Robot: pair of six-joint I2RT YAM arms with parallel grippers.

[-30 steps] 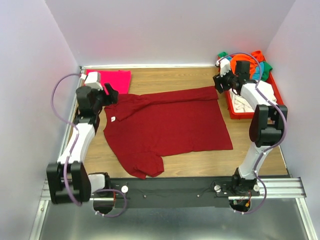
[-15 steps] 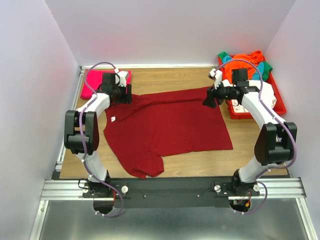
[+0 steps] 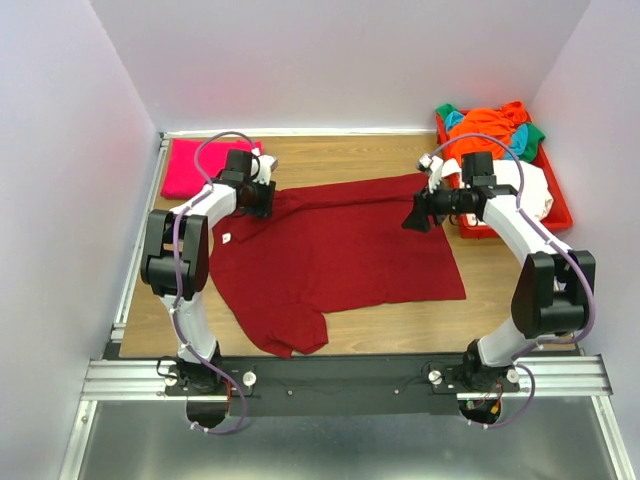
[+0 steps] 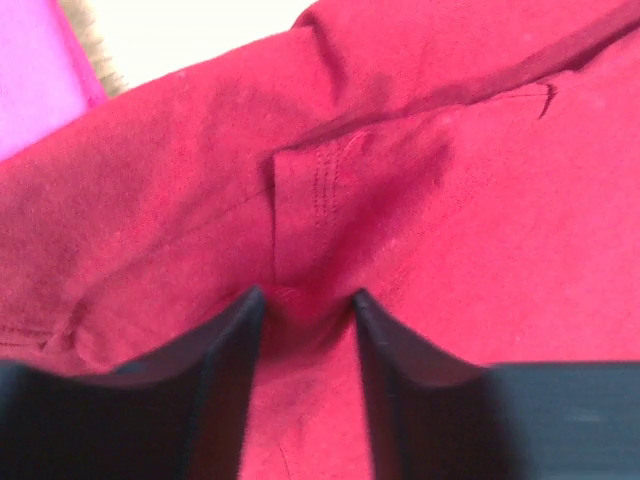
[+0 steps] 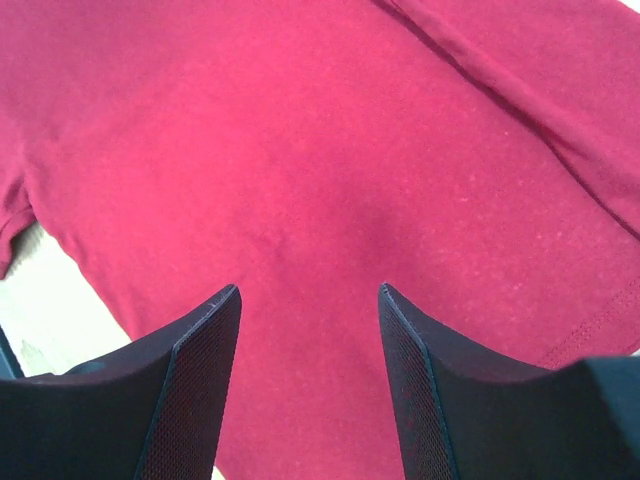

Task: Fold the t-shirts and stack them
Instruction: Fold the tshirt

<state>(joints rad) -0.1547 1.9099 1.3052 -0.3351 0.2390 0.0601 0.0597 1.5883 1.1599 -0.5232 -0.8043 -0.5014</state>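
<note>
My left gripper will open, take the flap's edge (image 4: 277, 225) and draw it across the maroon t-shirt, since the stitched flap of that t-shirt lies bunched near the collar.
A large maroon t-shirt (image 3: 340, 255) lies spread flat on the wooden table. My left gripper (image 3: 268, 198) presses down on its upper left part near the collar. In the left wrist view the gripper (image 4: 305, 300) is open, with a raised ridge of maroon cloth (image 4: 310, 200) bunched between its tips. My right gripper (image 3: 415, 215) hovers open over the shirt's upper right corner; in the right wrist view the gripper (image 5: 308, 290) has only flat maroon cloth (image 5: 330, 150) below it. A folded magenta-pink t-shirt (image 3: 195, 165) lies at the back left.
A red tray (image 3: 560, 205) at the back right holds a heap of orange, green, teal and cream t-shirts (image 3: 495, 125). White walls close in the table on three sides. Bare wood (image 3: 500, 310) shows in front of and right of the maroon shirt.
Both arms have swung inward onto the maroon shirt's top corners. The left jaws have narrowed and pushed a ridge of cloth up between them.
</note>
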